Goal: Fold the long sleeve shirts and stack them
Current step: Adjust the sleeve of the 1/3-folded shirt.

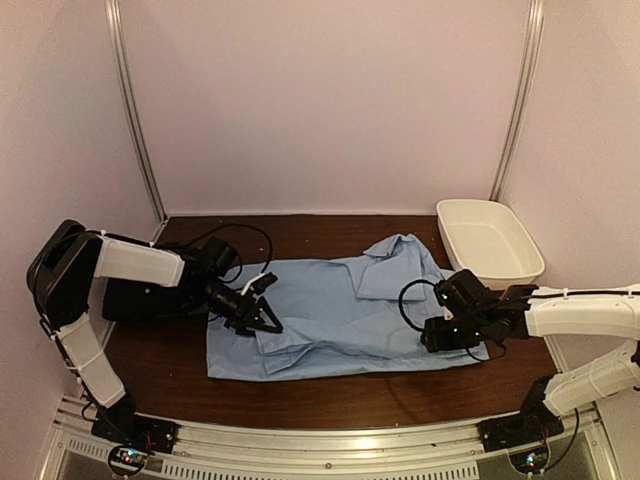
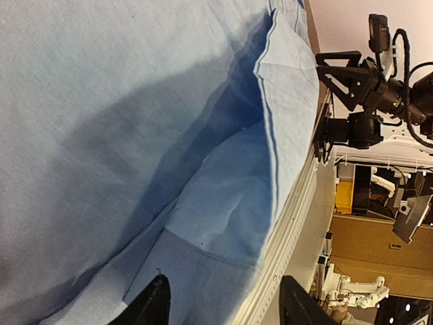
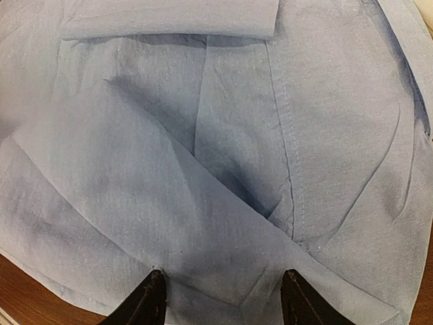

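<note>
The sleeve sticks up in a buckled fold across the shirt, so my left gripper will grab the sleeve's cuff [image 1: 283,351], lift it and spread the sleeve flat before folding further.
The light blue shirt [image 1: 330,310] lies spread and partly folded across the middle of the brown table, collar toward the back right. My left gripper [image 1: 262,315] is open just over its left part; the left wrist view shows the fingertips wide apart above the blue cloth [image 2: 135,135], near a folded edge. My right gripper [image 1: 440,335] is open at the shirt's right end; the right wrist view shows the fingertips spread over creased blue cloth [image 3: 216,169]. A dark mass [image 1: 135,300] lies under my left arm; I cannot tell if it is the black shirt.
A white rectangular tub [image 1: 490,240] with rounded corners stands at the back right, just beyond the shirt. Bare brown table [image 1: 330,400] shows in front of the shirt, before the metal rail [image 1: 330,440]. My right arm shows in the left wrist view [image 2: 365,88].
</note>
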You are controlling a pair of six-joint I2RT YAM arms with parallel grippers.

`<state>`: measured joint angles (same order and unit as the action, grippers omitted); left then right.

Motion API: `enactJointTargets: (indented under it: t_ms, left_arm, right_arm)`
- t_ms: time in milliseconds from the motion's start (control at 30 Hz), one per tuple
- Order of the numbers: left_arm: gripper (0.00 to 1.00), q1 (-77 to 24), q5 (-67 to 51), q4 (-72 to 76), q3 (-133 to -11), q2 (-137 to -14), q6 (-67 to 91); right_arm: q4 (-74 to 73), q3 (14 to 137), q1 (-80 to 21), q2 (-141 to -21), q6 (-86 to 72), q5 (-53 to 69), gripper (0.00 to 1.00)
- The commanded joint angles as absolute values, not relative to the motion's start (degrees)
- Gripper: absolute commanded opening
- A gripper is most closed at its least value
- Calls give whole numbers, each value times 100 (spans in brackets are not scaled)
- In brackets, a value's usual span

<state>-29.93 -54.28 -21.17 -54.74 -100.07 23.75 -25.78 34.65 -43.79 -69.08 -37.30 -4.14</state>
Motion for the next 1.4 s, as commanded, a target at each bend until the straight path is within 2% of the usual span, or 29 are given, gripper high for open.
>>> enactJointTargets:
  t_ms: [0, 267, 467, 667, 767, 900, 1200, 1367]
  left_arm:
    - [61, -2946, -5320, -1276, -5065, -9602, 2392]
    - [70, -2953, -5251, 137, -4194, -9213, 2854]
    - [69, -2961, -4884, 594, -3879, -9112, 3184]
    - [48, -3031, -4958, 1775, -3316, -9042, 3877]
    - [31, -3032, -5025, 2231, -3161, -9011, 4131]
    - [0, -3032, -5157, 2434, -3164, -8966, 4439]
    - [0, -3050, -5301, 1229, -3533, -8058, 5485]
    - [0, -3059, -5355, 1040, -3486, -7440, 6109]
  right_arm:
    - [-2382, 3446, -4331, -7007, -3622, -557, 59]
    - [-2232, 3489, -4324, -7183, -3613, -420, 59]
    - [-2168, 3512, -4324, -7227, -3637, -345, 58]
    - [-2159, 3452, -4323, -7146, -3669, -381, 59]
    - [-2180, 3441, -4324, -7059, -3681, -468, 58]
    - [-2181, 3353, -4322, -6947, -3699, -593, 59]
    - [-2238, 3328, -4324, -6921, -3617, -728, 59]
    - [-2123, 3257, -4324, -6960, -3598, -734, 59]
